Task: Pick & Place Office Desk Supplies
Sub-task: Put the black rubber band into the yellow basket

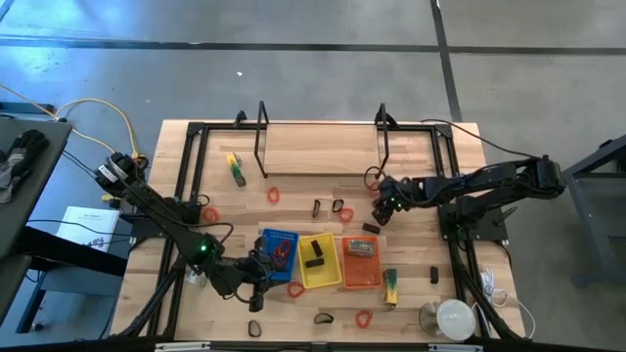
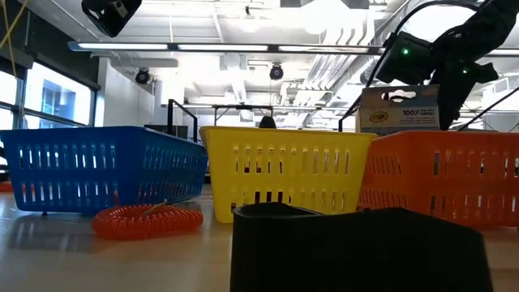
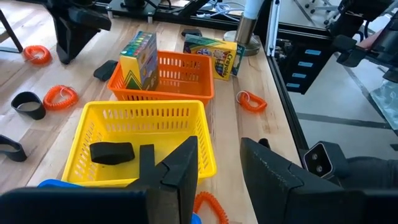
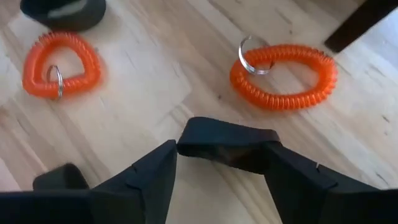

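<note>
The black piece has both its ends spanned by my right gripper's fingers, so next I open them and pinch one side of the black piece's loop (image 4: pixel 225 153) before I carry it to the yellow tray.
My right gripper (image 1: pixel 381 210) (image 4: pixel 222 165) points down at the table right of centre, open. A hollow black loop (image 4: pixel 227 142) lies on the wood and spans the gap between its fingertips. Two orange coil loops (image 4: pixel 62 65) (image 4: pixel 283 74) with metal rings lie just beyond it. My left gripper (image 1: pixel 259 272) (image 3: pixel 221 158) hovers open at the near side of the blue tray (image 1: pixel 279 249), and I see nothing between its fingers. The yellow tray (image 3: pixel 143 124) holds a black piece (image 3: pixel 112 152). A crayon box (image 3: pixel 140 59) stands in the orange tray (image 3: pixel 161 87). My right gripper comes at the black loop from above, slanting, with one fingertip (image 4: pixel 163 163) at each of its ends. Whether the fingers touch it, I cannot tell. The loop lies flat on the table.
Loose orange coil loops and black loops are scattered over the wood, among them an orange coil (image 1: pixel 293 288) loop by the blue tray and a black loop (image 1: pixel 323 318) near the front edge. A second crayon box (image 3: pixel 217 53) lies beside the orange tray. A round white object (image 1: pixel 452 318) sits near right.
</note>
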